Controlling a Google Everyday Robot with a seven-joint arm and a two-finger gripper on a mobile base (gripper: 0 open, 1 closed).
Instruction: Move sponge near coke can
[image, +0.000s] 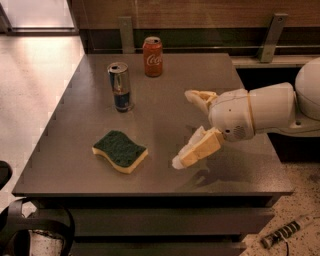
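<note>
The end of the sponge (136, 157) closest to the white arm is the next spot my gripper needs to go to and close on.
The sponge (120, 150), dark green on top with a pale yellow base, lies flat on the grey table (75, 175) near its front left. The coke can (153, 56), red-orange with a silver top, stands upright at the table's back edge. My gripper (184, 129) hovers over the table right of the sponge, fingers spread wide and empty. One cream finger (197, 149) points down-left toward the sponge, the other (199, 97) is higher and farther back. The white arm (260, 110) reaches in from the right.
A slim silver-and-blue can (120, 86) stands upright between the sponge and the coke can, toward the left. A wooden wall with metal brackets (126, 32) runs behind the table. A cable end (282, 233) lies on the floor at lower right.
</note>
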